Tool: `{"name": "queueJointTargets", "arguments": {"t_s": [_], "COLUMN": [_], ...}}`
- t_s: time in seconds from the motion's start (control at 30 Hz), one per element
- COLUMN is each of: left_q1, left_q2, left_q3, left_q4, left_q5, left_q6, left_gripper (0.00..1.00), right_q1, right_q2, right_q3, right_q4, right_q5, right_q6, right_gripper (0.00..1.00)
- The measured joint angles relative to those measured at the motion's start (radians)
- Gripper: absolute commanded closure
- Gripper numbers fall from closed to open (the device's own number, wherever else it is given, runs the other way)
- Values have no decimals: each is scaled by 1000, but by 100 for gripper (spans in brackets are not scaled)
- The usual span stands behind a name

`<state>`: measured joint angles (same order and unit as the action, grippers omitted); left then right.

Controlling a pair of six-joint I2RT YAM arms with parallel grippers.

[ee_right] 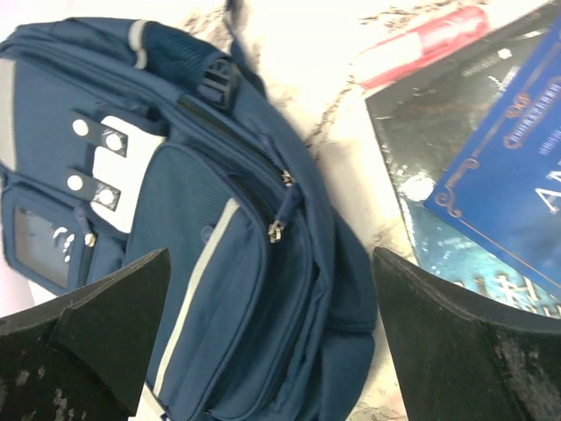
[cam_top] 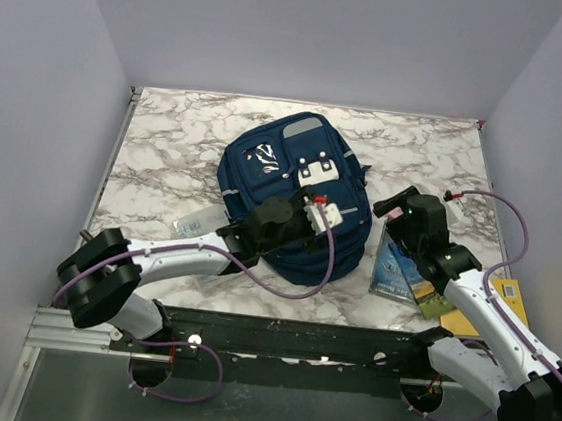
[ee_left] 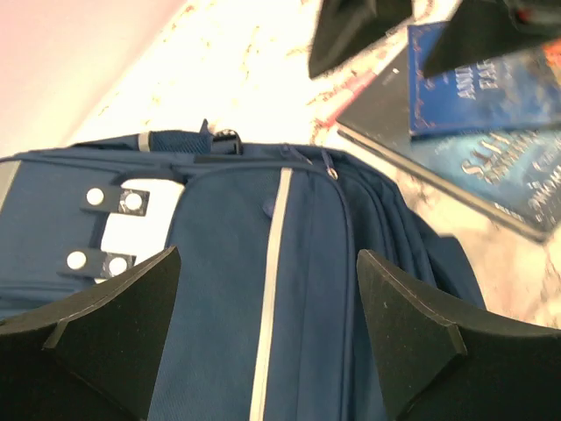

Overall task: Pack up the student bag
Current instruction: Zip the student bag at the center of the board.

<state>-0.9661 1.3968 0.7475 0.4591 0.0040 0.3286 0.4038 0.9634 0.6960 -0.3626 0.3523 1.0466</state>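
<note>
I can see my left gripper over the grey stripe, short of the pocket's edge, so next I pinch that edge (ee_left: 349, 250) with it before my right gripper takes the zipper pull.
The student bag (cam_top: 282, 185) is a navy backpack lying flat in the middle of the marble table, its front pockets facing up. My left gripper (cam_top: 338, 220) hovers over the bag's right side. In the left wrist view it (ee_left: 267, 263) stands open above a grey stripe (ee_left: 272, 263), holding nothing. My right gripper (cam_top: 383, 207) sits just right of the bag, also open. The right wrist view shows this gripper (ee_right: 270, 263) spread over the bag's side pocket, with a zipper pull (ee_right: 279, 224) lying just beyond the fingertips.
A stack of blue books (cam_top: 398, 268) lies right of the bag, under the right arm. A red pen (ee_right: 421, 44) rests beside the books. A clear plastic box (cam_top: 194, 227) lies left of the bag by the left arm. A yellow-green flat item (cam_top: 506, 295) sits at the right edge.
</note>
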Motion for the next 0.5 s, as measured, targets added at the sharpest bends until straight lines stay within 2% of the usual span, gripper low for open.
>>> {"name": "queueJointTargets", "arguments": {"t_s": [0.17, 0.3, 0.37, 0.5], "left_q1": [-48, -84, -90, -90], "left_q2": [179, 331, 384, 482], "left_q3": [166, 256, 284, 333], "left_q4": [-3, -19, -29, -35], "left_q5": [-94, -162, -197, -288], "left_q6": [12, 59, 82, 129], "left_gripper": [24, 38, 45, 50], "right_q1": [-1, -25, -56, -114], "right_q2": [0, 11, 19, 33], "right_q3": [0, 3, 8, 18], "right_q4": [-94, -132, -138, -129], "right_q5": [29, 18, -5, -82], "right_q6": [101, 163, 170, 177], "right_gripper": [0, 0, 0, 0]}}
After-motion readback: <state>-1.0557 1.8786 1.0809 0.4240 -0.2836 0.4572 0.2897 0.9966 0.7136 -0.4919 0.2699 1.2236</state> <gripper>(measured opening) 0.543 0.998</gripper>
